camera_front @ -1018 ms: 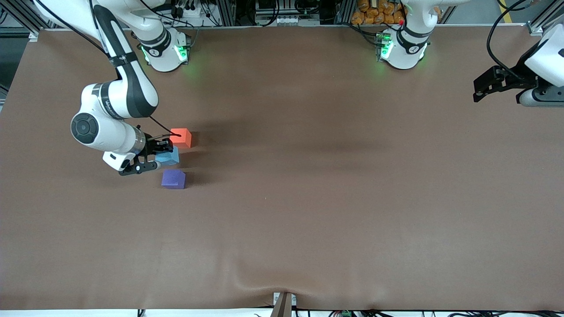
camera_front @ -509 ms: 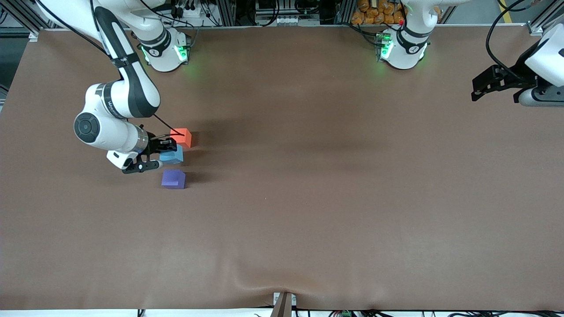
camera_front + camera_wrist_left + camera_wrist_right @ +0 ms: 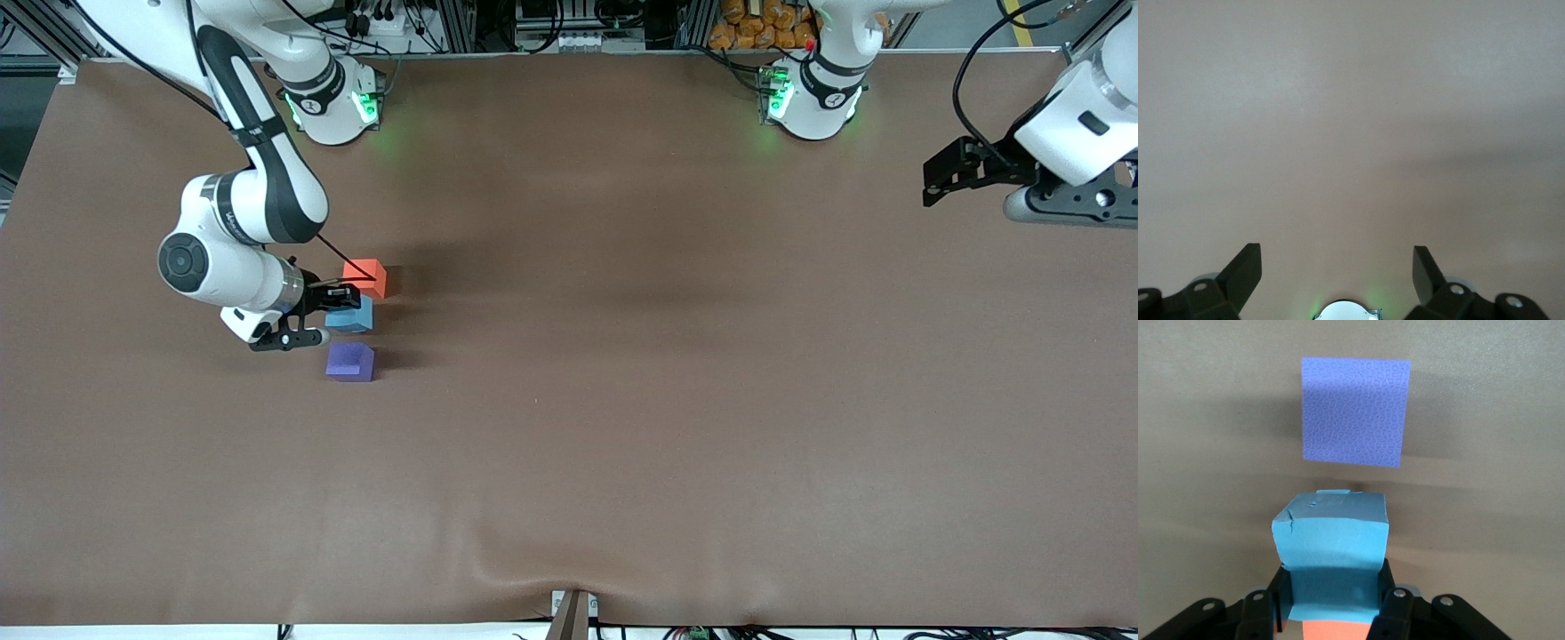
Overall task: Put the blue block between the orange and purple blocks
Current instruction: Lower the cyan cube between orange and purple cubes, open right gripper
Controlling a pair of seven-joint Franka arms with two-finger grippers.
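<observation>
The blue block, now held close to the orange one, will be let go by my right gripper on the brown cloth, in the gap (image 3: 358,320) (image 3: 1345,540) between the orange and purple blocks.
My right gripper (image 3: 331,313) is shut on the blue block (image 3: 353,315), holding it between the orange block (image 3: 368,276) and the purple block (image 3: 350,362), close to the orange one. In the right wrist view the blue block (image 3: 1332,550) sits between my fingers (image 3: 1279,595), the purple block (image 3: 1355,411) lies past it, and a strip of the orange block (image 3: 1335,631) shows under it. Whether the blue block touches the table I cannot tell. My left gripper (image 3: 935,178) is open and empty, waiting high over the left arm's end of the table; its wrist view shows its gripper (image 3: 1337,272) over bare cloth.
A brown cloth (image 3: 622,400) covers the table. The two arm bases (image 3: 333,107) stand along the edge farthest from the front camera. A small bracket (image 3: 573,612) sits at the edge nearest that camera.
My right gripper has shifted the blue block slightly toward the table's middle, more in line with the other two blocks. My left gripper has moved a little toward the middle.
</observation>
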